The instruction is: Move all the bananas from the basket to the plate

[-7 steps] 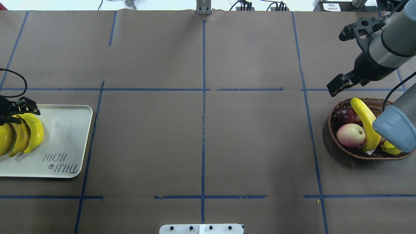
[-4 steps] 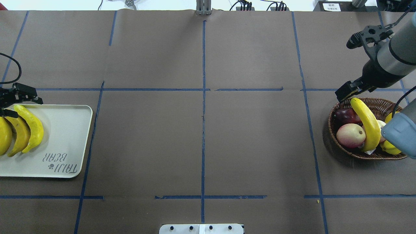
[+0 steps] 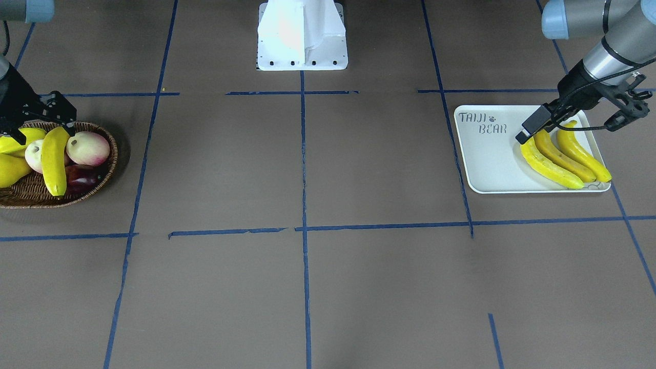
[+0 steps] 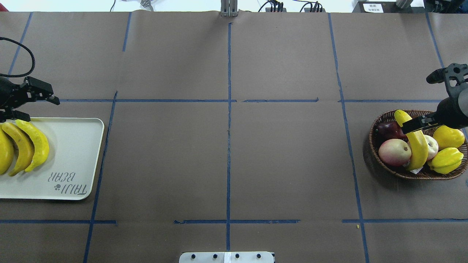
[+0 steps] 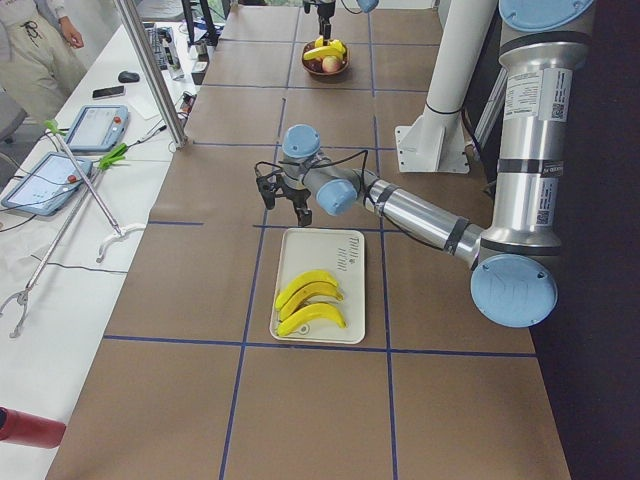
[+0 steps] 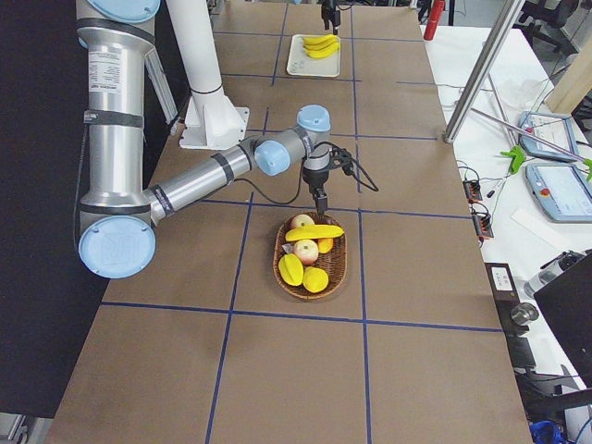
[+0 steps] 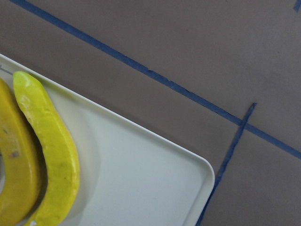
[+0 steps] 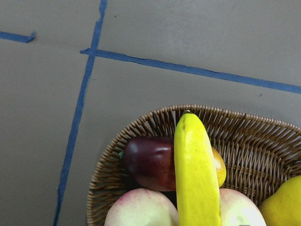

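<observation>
I will close my right gripper on the basket banana's upper part [image 3: 56, 141] [image 8: 200, 220], in the spot between the two pink-cream fruits.
Three bananas [image 4: 36, 143] lie side by side on the cream plate [image 4: 73, 153], also seen in the front view [image 3: 551, 165] and the left wrist view [image 7: 52, 153]. My left gripper [image 4: 11, 116] is open and empty, just above their far tips at the plate's back edge [image 3: 528, 130]. A fourth banana [image 4: 417, 146] lies across the other fruit in the wicker basket [image 4: 376, 132]. My right gripper [image 4: 415, 125] hangs open over that banana's upper end. The right wrist view shows the banana [image 8: 195, 174] straight below, with no fingers in view.
The basket also holds two pink-cream fruits [image 4: 394, 152], a dark red fruit [image 4: 387, 128] and two plump yellow-green fruits [image 4: 448, 137]. The robot's white base [image 3: 302, 36] stands at the table's near edge. Blue tape lines cross the brown table.
My left gripper let go of the third banana and rose off it toward the plate's back edge. My right gripper moved from behind the basket to over the banana in it.
</observation>
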You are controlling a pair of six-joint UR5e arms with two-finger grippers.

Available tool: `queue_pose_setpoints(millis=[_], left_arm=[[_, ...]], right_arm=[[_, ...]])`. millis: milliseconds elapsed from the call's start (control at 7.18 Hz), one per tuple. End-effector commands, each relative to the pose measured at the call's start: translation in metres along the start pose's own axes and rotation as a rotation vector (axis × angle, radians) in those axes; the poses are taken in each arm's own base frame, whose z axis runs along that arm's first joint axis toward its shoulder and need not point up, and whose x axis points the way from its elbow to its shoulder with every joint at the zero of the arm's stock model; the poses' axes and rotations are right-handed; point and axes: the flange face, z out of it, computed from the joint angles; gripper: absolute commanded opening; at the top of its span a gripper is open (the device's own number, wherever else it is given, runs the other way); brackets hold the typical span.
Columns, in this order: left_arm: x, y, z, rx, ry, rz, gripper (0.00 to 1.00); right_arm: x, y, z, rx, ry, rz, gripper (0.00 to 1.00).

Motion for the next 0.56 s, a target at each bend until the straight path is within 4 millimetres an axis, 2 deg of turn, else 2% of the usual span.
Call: queue_pose_setpoints(millis=[0,139,418], left_arm=[[0.003,0.001,-0.003,0.001,0.005,0.003,1.00],[0.006,0.005,-0.006,0.002,0.012,0.009,1.00],[0.005,0.005,-0.005,0.001,0.011,0.008,1.00]], right_arm=[[0.027,0.021,0.035,0.026,-0.037,0.040,0.92],[0.020,0.027,0.046,0.005,-0.032,0.026,0.90],[0.027,0.039,0.054,-0.024,-0.019,0.030,0.83]])
